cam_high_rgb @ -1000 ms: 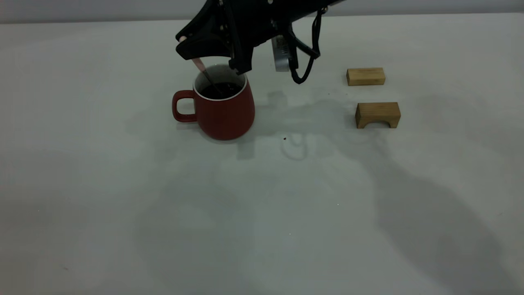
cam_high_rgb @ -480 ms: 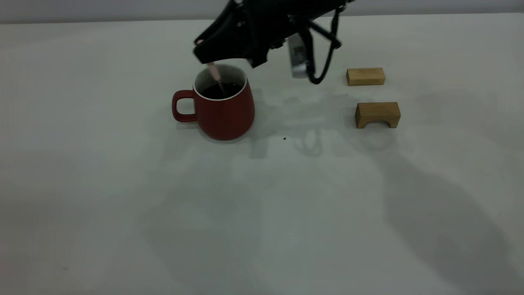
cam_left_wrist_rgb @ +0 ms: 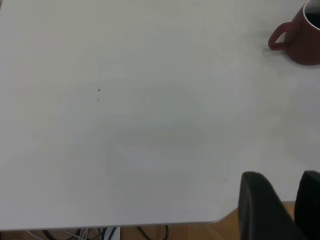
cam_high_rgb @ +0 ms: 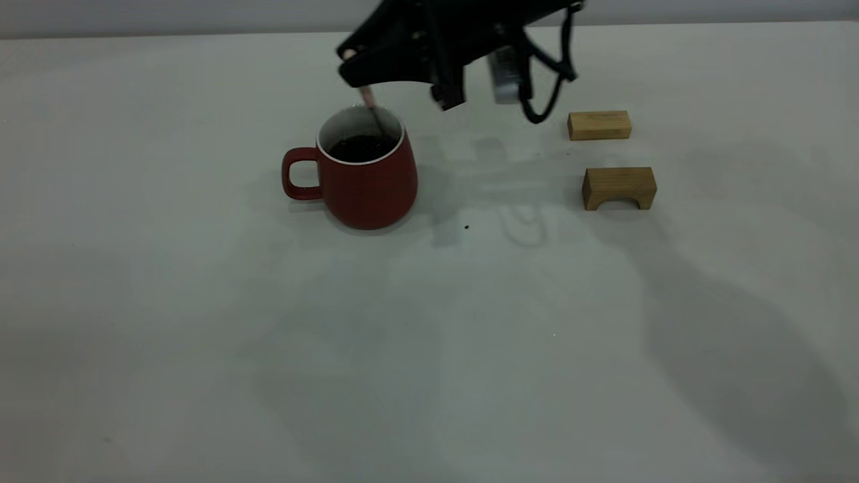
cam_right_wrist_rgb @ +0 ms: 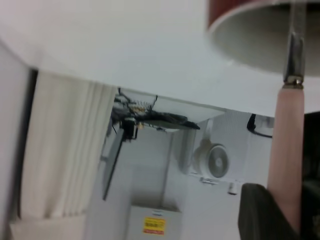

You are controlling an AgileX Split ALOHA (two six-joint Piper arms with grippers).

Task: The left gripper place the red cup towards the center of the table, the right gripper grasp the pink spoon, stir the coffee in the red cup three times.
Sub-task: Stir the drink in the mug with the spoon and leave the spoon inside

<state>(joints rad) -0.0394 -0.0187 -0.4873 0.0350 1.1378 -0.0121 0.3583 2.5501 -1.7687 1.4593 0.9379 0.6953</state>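
Observation:
Next, my right gripper lets go of the pink spoon. It will then rest in the red cup, leaning on the cup's rim point(cam_high_rgb: 328, 147) above the cup's handle.
The red cup point(cam_high_rgb: 366, 181) stands left of the table point(cam_high_rgb: 429, 335) middle, handle to the left, with dark coffee point(cam_high_rgb: 361, 147) inside. My right gripper point(cam_high_rgb: 356, 64) hovers just above the cup's far rim, shut on the pink spoon point(cam_high_rgb: 368, 98). The spoon hangs tilted, its grey neck reaching down into the cup at the far right side. In the right wrist view the pink spoon point(cam_right_wrist_rgb: 287, 145) is pinched between that gripper's fingers point(cam_right_wrist_rgb: 260, 210), over the cup's white inside. My left gripper point(cam_left_wrist_rgb: 285, 180) is parked near the table's edge, far from the red cup point(cam_left_wrist_rgb: 305, 37), fingers close together and holding nothing.
Two tan wooden blocks lie right of the cup: a flat one point(cam_high_rgb: 599, 125) farther back and an arched one point(cam_high_rgb: 619, 188) nearer. A dark speck point(cam_high_rgb: 466, 227) sits between cup and blocks. The left wrist view shows the table's edge point(cam_left_wrist_rgb: 150, 223) with floor and cables beyond.
My right gripper has swung to the right with the spoon, carrying it from the cup's left side across the coffee to the far right side. The cup has stayed put.

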